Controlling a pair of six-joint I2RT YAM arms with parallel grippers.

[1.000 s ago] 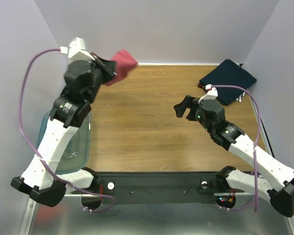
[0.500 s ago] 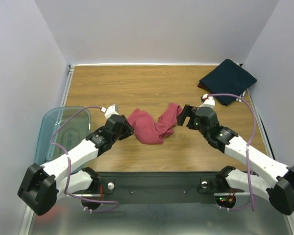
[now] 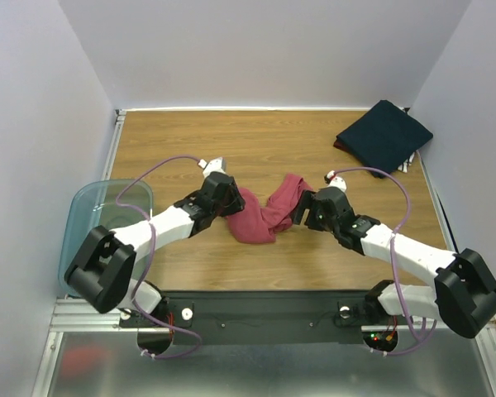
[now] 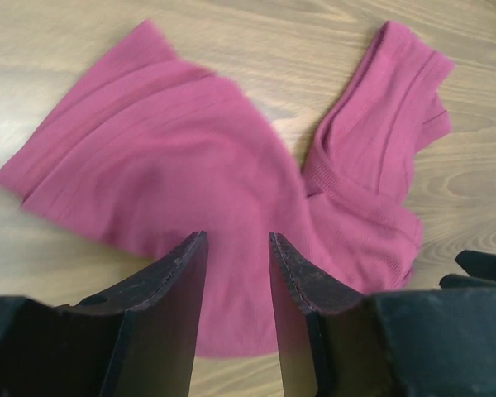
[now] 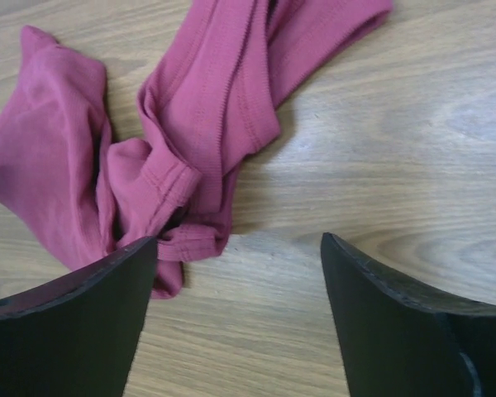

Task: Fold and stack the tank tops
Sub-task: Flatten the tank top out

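My left gripper needs to close on the far corner of the broad part (image 3: 243, 188) (image 4: 149, 28) of the maroon tank top, farther out than the cloth that is below it now.
The maroon tank top (image 3: 263, 217) lies crumpled on the wooden table (image 3: 223, 149), near the middle. In the left wrist view its broad ribbed part (image 4: 174, 157) spreads out flat, and my left gripper (image 4: 237, 241) hovers open just over its near edge. In the right wrist view the bunched straps and hem (image 5: 202, 107) lie up and to the left, while my right gripper (image 5: 238, 246) stands wide open over bare wood beside them. From above, the left gripper (image 3: 234, 201) is at the cloth's left end and the right gripper (image 3: 300, 212) at its right end. The navy tank top (image 3: 386, 135) lies folded at the back right.
A translucent teal bin (image 3: 84, 222) sits on the table's front left corner, beside the left arm. Grey walls close in the back and both sides. Bare wood stretches between the maroon cloth and the navy top.
A second ago the left gripper held the maroon top high at the back left. It now lies on the table, released, and both grippers have moved in at its two ends.
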